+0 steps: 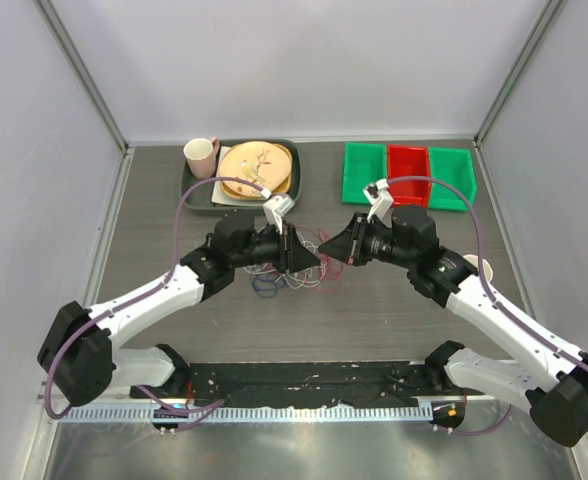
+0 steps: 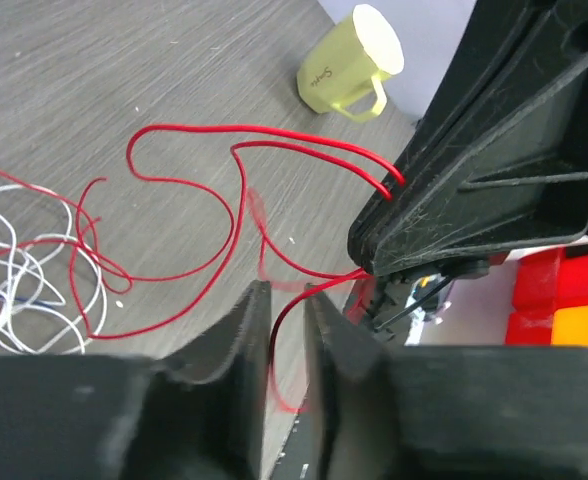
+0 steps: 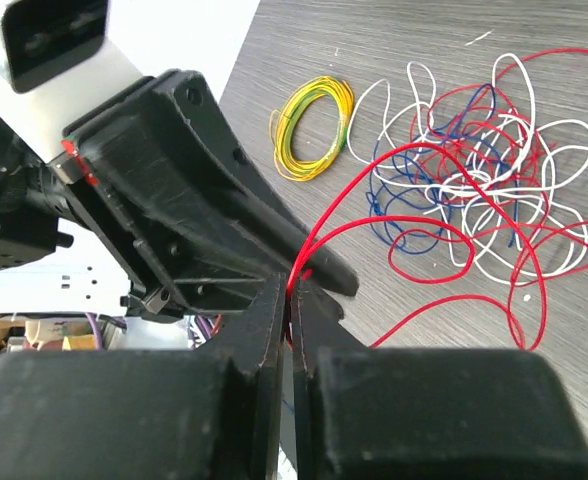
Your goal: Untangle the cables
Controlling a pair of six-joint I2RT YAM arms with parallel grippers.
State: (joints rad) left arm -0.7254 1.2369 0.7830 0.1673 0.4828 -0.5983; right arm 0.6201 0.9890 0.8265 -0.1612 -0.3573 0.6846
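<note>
The red cable's loops bunch up in the fingers of the robot's right gripper, so the left gripper will hold them before the right gripper takes a strand of cable (image 2: 324, 286) close by.
The cables (image 1: 292, 272) lie in a tangle of red, white and dark blue loops on the table under both grippers. My right gripper (image 1: 340, 250) is shut on a red cable (image 3: 414, 225), pinched at its fingertips (image 3: 291, 285). The tangle (image 3: 484, 165) lies beyond it. My left gripper (image 1: 308, 256) meets the right one tip to tip. In the left wrist view its jaws (image 2: 284, 298) stand a little apart, and a red cable loop (image 2: 274, 345) runs loose through the gap. More red loops (image 2: 199, 130) and white loops (image 2: 14, 270) lie on the table.
A small yellow wire ring (image 3: 312, 125) lies beside the tangle. A pink mug (image 1: 201, 155) and a tray (image 1: 196, 188) with a plate stand at the back left. Green and red bins (image 1: 409, 172) stand at the back right. A pale yellow cup (image 2: 359, 60) stands by the right arm.
</note>
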